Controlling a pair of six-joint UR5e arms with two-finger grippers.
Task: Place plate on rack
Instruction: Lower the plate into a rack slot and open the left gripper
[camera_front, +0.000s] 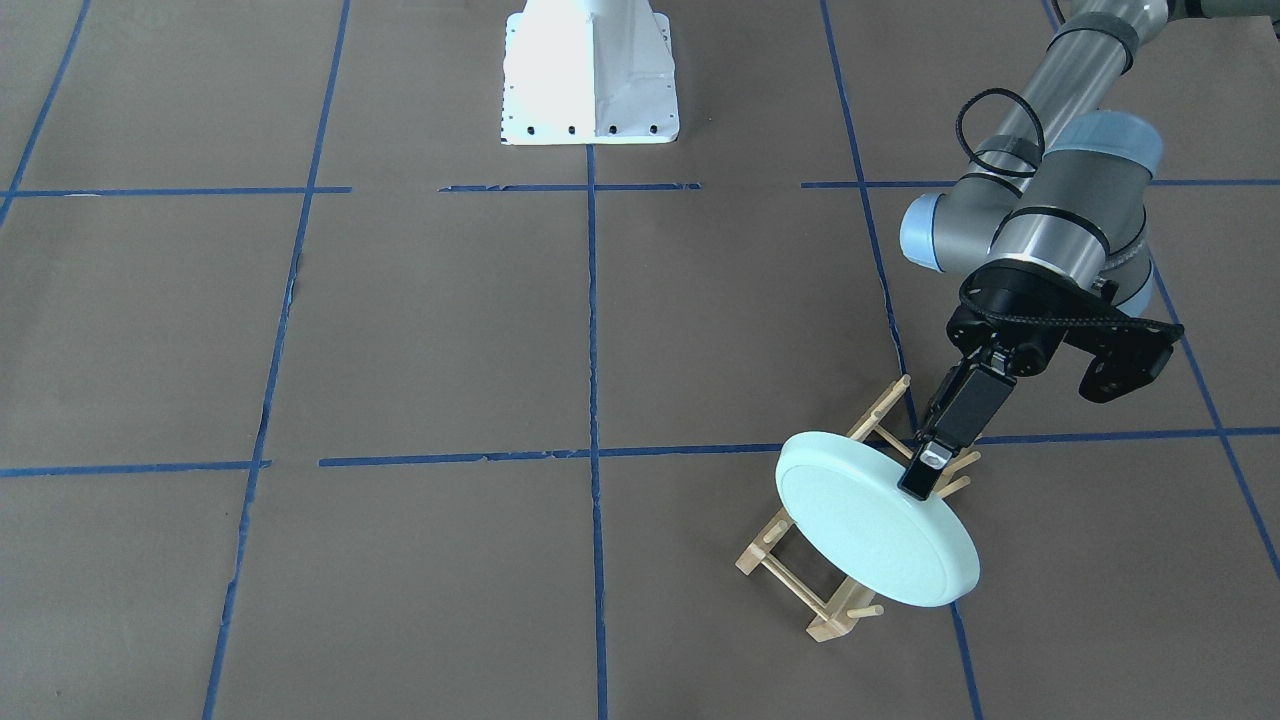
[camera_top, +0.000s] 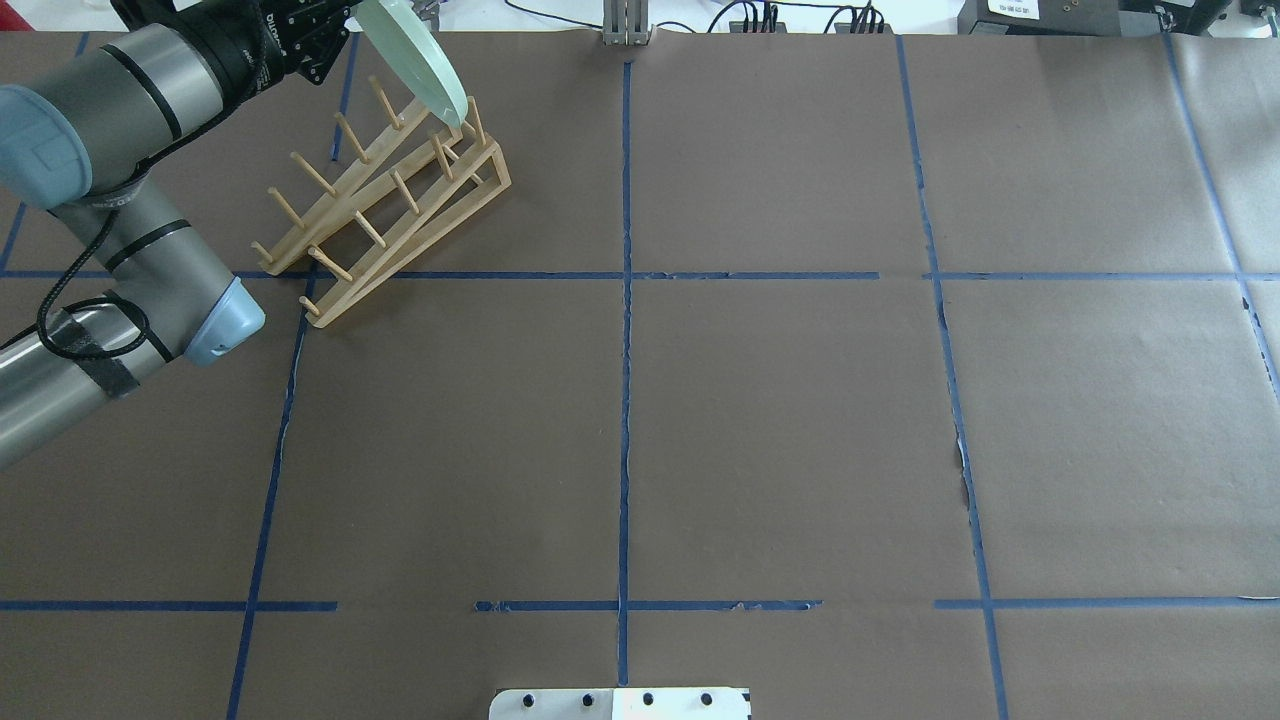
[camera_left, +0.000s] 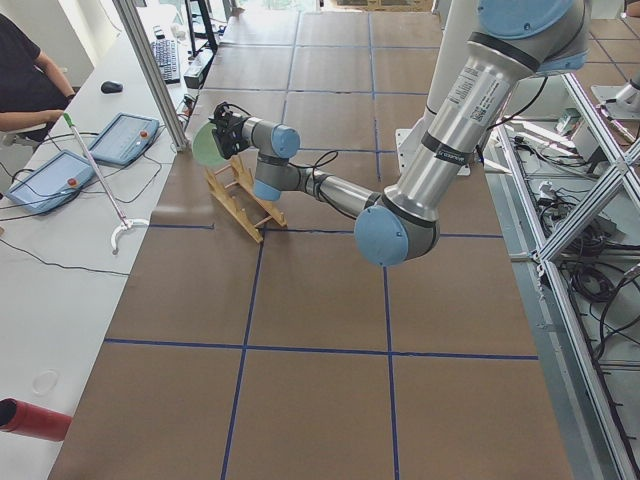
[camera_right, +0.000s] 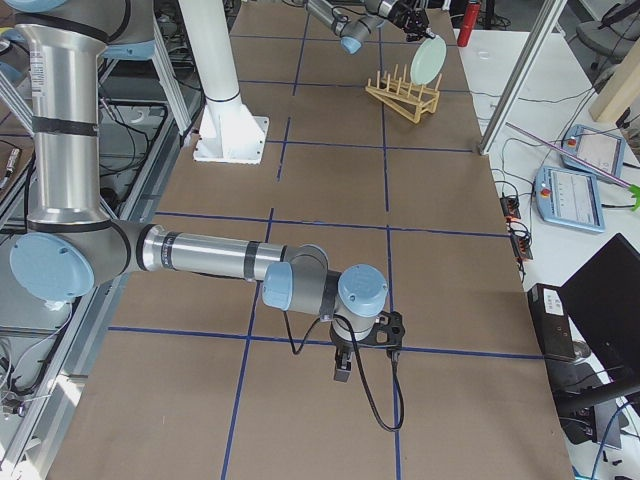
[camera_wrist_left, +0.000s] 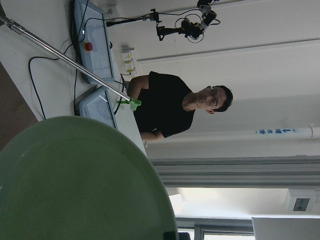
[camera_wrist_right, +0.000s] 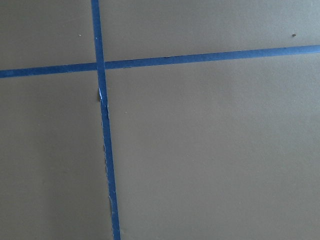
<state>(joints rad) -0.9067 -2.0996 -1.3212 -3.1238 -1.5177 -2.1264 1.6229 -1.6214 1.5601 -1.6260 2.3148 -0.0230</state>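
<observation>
My left gripper is to let go of the plate standing on edge in the slot (camera_front: 845, 553) next to the end pegs of the light-wood rack. The plate is tilted over the rack's far end.
The pale mint-green plate (camera_front: 870, 540) is tilted on edge over the far end of the light-wood rack (camera_front: 775, 548). My left gripper (camera_front: 925, 478) is shut on the plate's upper rim. In the overhead view the plate (camera_top: 410, 60) has its lower edge among the end pegs of the rack (camera_top: 390, 200); I cannot tell whether it touches them. The plate fills the lower left of the left wrist view (camera_wrist_left: 75, 185). My right gripper (camera_right: 342, 372) shows only in the exterior right view, low over the table; I cannot tell whether it is open or shut.
The white robot base (camera_front: 590, 75) stands at mid table edge. Blue tape lines (camera_top: 625, 400) cross the brown table cover. An operator (camera_left: 25, 70) sits beyond the rack's end of the table, beside a bench with tablets (camera_left: 120, 135).
</observation>
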